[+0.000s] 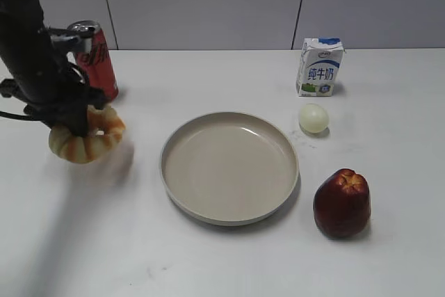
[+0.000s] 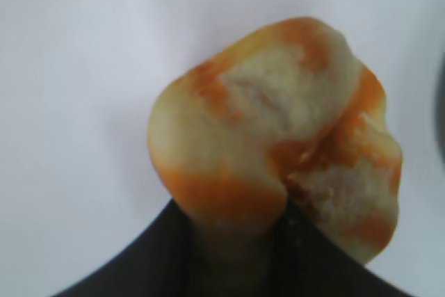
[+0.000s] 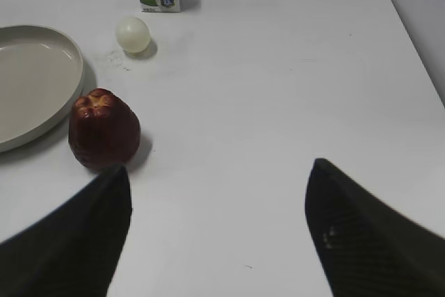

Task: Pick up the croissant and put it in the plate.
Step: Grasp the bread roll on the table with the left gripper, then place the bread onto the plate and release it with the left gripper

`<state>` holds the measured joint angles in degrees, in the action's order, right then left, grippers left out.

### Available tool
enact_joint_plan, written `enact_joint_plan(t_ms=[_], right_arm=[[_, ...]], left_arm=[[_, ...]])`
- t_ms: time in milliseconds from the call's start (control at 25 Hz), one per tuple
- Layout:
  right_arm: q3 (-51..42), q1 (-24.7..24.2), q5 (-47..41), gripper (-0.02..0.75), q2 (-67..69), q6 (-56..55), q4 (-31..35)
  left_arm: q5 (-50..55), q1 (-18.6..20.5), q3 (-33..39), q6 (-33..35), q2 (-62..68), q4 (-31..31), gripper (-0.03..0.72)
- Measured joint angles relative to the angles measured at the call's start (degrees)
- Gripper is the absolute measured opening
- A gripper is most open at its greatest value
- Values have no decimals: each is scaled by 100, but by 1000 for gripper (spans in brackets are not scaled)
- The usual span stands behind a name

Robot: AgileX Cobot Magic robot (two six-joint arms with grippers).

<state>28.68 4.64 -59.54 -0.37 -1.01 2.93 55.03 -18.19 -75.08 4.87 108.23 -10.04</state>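
Observation:
I should let go of the croissant, still lifted off the table, with my left gripper near the middle of the empty beige plate (image 1: 230, 167).
My left gripper (image 1: 78, 124) is shut on the croissant (image 1: 87, 137), a ridged cream and orange-brown ring. It holds the croissant lifted off the table at the left, well left of the plate. The croissant fills the left wrist view (image 2: 278, 137), clamped between the dark jaws (image 2: 236, 241). The beige plate (image 1: 182, 140) lies empty in the middle of the table, and its edge shows in the right wrist view (image 3: 66, 46). My right gripper (image 3: 219, 186) is open and empty above bare table; it does not show in the exterior view.
A red soda can (image 1: 97, 60) stands just behind the left gripper. A milk carton (image 1: 320, 67), a pale egg (image 1: 313, 117) and a dark red apple (image 1: 341, 202) are right of the plate. The apple also shows in the right wrist view (image 3: 104, 129).

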Motion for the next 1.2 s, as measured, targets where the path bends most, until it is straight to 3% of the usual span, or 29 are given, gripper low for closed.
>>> enact_joint_plan(t_ms=[320,440,560,800,880,1040,1200], right_arm=[[0,0,0,588,0,0,0],[0,0,0,588,0,0,0],[0,0,0,588,0,0,0],[0,0,0,588,0,-4,0],[0,0,0,588,0,-5,0],[0,0,0,588,0,-5,0],[0,0,0,588,0,-5,0]], left_arm=[[-852,-1847,-460,378,-248,-106,220],[-1400,-2353,-684,384,33,-125,219],[-1778,-2570,-724,384,471,-111,210],[-1816,-2550,-726,384,1157,227,209],[-1808,-2544,-726,384,1229,247,283],[-1679,-2544,-824,384,1229,250,592],[-892,-2540,-1267,379,1229,239,678]])
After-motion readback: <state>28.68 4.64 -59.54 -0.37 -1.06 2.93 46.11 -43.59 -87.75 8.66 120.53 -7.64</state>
